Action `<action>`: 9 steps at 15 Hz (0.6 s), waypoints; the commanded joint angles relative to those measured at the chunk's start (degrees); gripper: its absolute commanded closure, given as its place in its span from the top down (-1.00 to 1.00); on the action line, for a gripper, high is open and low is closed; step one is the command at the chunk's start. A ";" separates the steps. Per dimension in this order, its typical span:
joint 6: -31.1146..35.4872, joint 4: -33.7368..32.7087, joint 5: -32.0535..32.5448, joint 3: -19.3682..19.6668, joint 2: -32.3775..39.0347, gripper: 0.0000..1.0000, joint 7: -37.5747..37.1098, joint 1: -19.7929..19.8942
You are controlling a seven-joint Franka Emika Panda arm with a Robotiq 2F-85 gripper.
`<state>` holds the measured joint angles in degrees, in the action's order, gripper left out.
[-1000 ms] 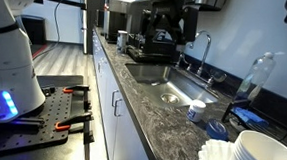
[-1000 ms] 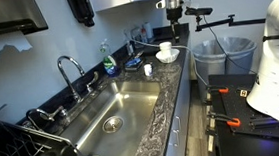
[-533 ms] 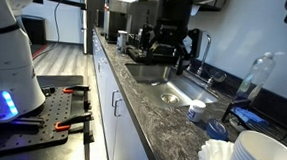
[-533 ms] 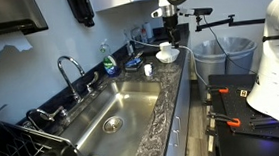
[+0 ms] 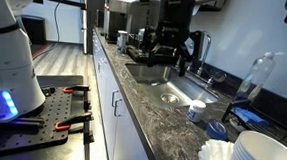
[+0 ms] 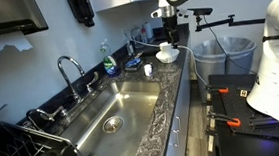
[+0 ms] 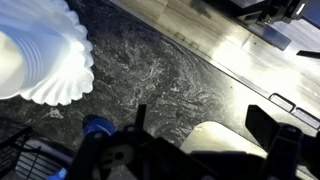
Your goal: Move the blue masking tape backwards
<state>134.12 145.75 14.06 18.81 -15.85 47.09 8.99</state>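
Note:
Next, I close my gripper around the outer side (image 5: 217, 130) (image 7: 97, 126) of the blue masking tape, which lies between the small white cup and the white fluted paper filters.
The blue masking tape (image 5: 217, 129) lies flat on the dark stone counter, between the small white cup (image 5: 197, 110) and a stack of white dishes. In the wrist view the tape (image 7: 97, 127) shows at the lower left, partly hidden by my gripper's body. The corner of the steel sink (image 7: 230, 145) lies blurred below and between my fingers. My gripper (image 7: 205, 125) is open and empty, and it hangs well above the counter in both exterior views (image 5: 167, 53) (image 6: 169, 35). I cannot make out the tape in the exterior view from the sink end.
White fluted paper filters (image 7: 40, 55) and a stack of white bowls (image 5: 264, 156) stand beside the tape. A clear plastic bottle (image 5: 256, 77) stands by the wall. The steel sink (image 6: 117, 110) with its faucet (image 6: 69, 68) lies further along. The counter's front edge (image 7: 250, 75) drops to the floor.
My gripper has come down towards the counter over the cup and tape, mostly in the first half second. Nothing on the counter has moved.

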 commanded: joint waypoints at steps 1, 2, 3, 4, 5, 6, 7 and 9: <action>7.35 -1.21 -2.95 0.74 4.75 1.00 4.75 -0.07; 9.10 -1.62 -3.91 0.98 6.15 1.00 6.17 -0.01; 10.66 -2.07 -4.66 1.09 7.69 1.00 7.48 0.15; 12.04 -2.56 -5.74 0.99 9.14 1.00 8.58 0.15; 13.63 -2.92 -7.47 1.08 10.47 1.00 10.90 0.10; 14.85 -3.51 -9.35 1.06 11.96 1.00 13.41 0.16; 15.79 -4.19 -11.78 0.82 13.39 1.00 16.31 0.10; 16.50 -6.06 -16.46 0.02 16.28 1.00 21.96 0.64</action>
<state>149.17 143.08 3.23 19.58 -4.03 61.83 9.19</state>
